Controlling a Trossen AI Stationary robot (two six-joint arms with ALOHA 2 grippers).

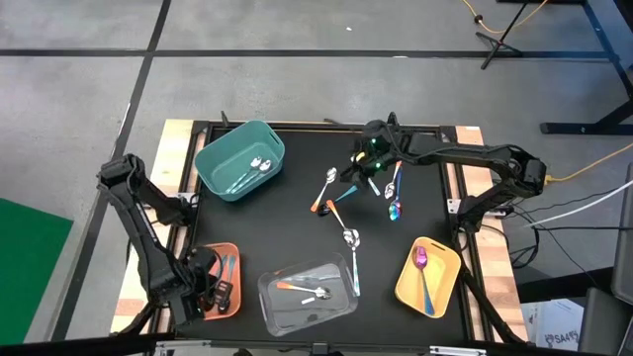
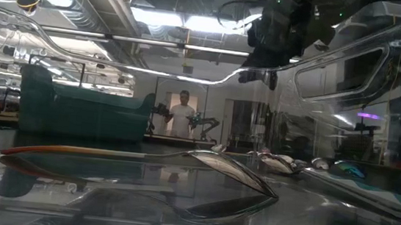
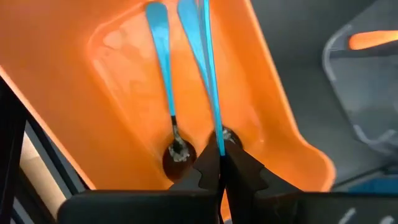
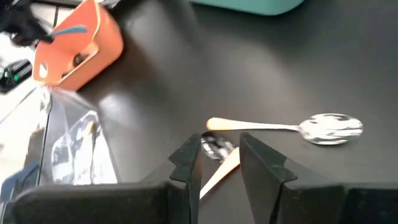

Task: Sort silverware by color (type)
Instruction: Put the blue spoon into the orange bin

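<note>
Next, my left gripper releases the teal-handled spoon that it has, placing it in between the other teal-handled spoons in the salmon bin (image 1: 227,275) (image 3: 198,90).
My left gripper (image 3: 219,163) sits just above the salmon bin (image 1: 233,255), shut on a teal-handled spoon (image 3: 210,87). A second teal-handled spoon with a black bowl (image 3: 176,152) lies beside it in the bin. My right gripper (image 4: 217,163) (image 1: 370,161) is open above the far middle of the table. Its fingers are in the air, well above an orange-handled silver spoon (image 4: 219,173), which lies flat beside another one (image 4: 283,127). More spoons (image 1: 396,188) (image 1: 351,247) lie loose on the mat. My left gripper pinches the teal handle (image 3: 216,134) between its two fingers, close to the black bowl end (image 3: 227,137). The handle runs away from the fingers, along their line, toward the bin's other end. Whether the bowl rests on the bin floor cannot be told.
The teal bin (image 1: 240,158) holds silver spoons. Orange-handled spoons lie in the clear bin (image 1: 309,295), and a purple-bowled spoon in the yellow bin (image 1: 427,277). Wooden strips edge the black mat (image 1: 297,227). A person (image 2: 182,114) stands far behind the table.
</note>
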